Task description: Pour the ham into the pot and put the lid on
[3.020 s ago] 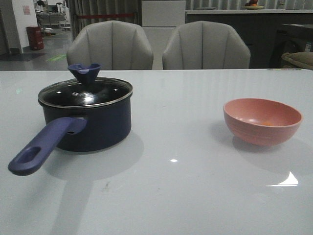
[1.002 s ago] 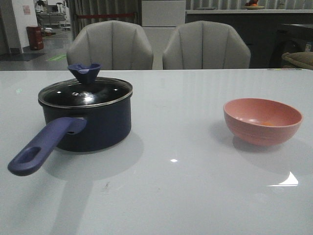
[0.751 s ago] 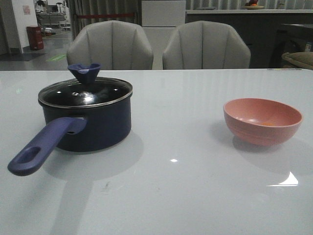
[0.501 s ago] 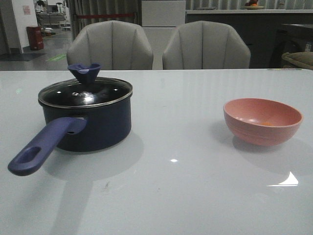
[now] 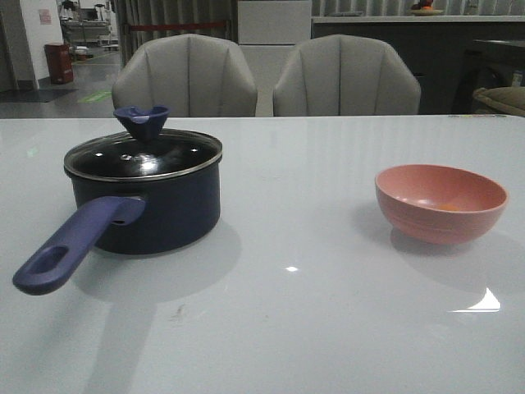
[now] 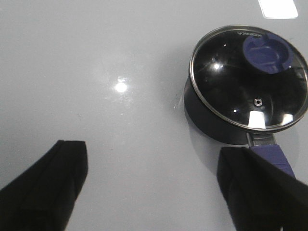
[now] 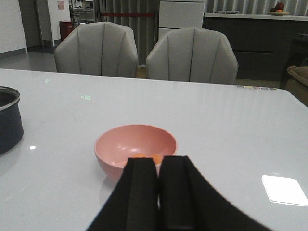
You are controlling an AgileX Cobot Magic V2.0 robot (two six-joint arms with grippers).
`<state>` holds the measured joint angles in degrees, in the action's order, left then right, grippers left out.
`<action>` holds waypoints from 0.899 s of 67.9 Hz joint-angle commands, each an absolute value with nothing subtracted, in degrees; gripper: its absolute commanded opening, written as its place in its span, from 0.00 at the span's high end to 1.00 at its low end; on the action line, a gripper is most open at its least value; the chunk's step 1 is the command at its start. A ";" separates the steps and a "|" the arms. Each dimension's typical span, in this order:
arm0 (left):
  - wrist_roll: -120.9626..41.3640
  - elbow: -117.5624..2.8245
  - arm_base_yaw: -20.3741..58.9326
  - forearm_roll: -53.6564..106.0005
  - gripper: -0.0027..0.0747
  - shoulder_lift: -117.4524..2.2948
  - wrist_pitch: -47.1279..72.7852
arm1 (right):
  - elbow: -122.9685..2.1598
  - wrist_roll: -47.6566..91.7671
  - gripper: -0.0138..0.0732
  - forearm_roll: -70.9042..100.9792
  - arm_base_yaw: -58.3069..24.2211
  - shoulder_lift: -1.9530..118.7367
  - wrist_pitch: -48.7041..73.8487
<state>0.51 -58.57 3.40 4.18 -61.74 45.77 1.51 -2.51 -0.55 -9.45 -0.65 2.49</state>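
Observation:
I move my left gripper to the glass lid's dark-blue knob [image 5: 142, 122] [image 6: 267, 53] next and close it there, because the pot must be open for the ham.
The navy pot [image 5: 148, 197] stands at the table's left with its purple-blue handle [image 5: 70, 245] pointing to the front left. The glass lid [image 5: 143, 153] with its dark-blue knob [image 5: 142, 120] sits on the pot. The pink bowl [image 5: 440, 203] is at the right, with the orange ham [image 5: 449, 207] inside. In the left wrist view, my left gripper [image 6: 154, 163] is open above bare table beside the pot [image 6: 216, 127] and lid [image 6: 249, 77]. In the right wrist view, my right gripper [image 7: 159, 161] is shut and empty, just short of the bowl [image 7: 135, 147] and ham [image 7: 144, 157].
Two grey chairs [image 5: 184, 75] [image 5: 346, 75] stand behind the table's far edge. The pot's rim shows at the edge of the right wrist view [image 7: 8, 115]. Neither arm shows in the front view.

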 commanded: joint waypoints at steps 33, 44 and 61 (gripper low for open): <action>9.04 -92.69 18.38 5.06 0.18 -96.39 52.43 | 1.23 -2.45 0.66 -0.55 -9.03 -1.72 -2.41; 12.62 -101.38 21.19 1.60 0.18 -103.69 57.81 | 1.23 -2.45 0.66 -0.55 -9.03 -1.72 -2.41; 18.83 -107.09 22.16 -0.95 0.18 -109.30 60.77 | 1.23 -2.45 0.66 -0.55 -9.03 -1.72 -2.41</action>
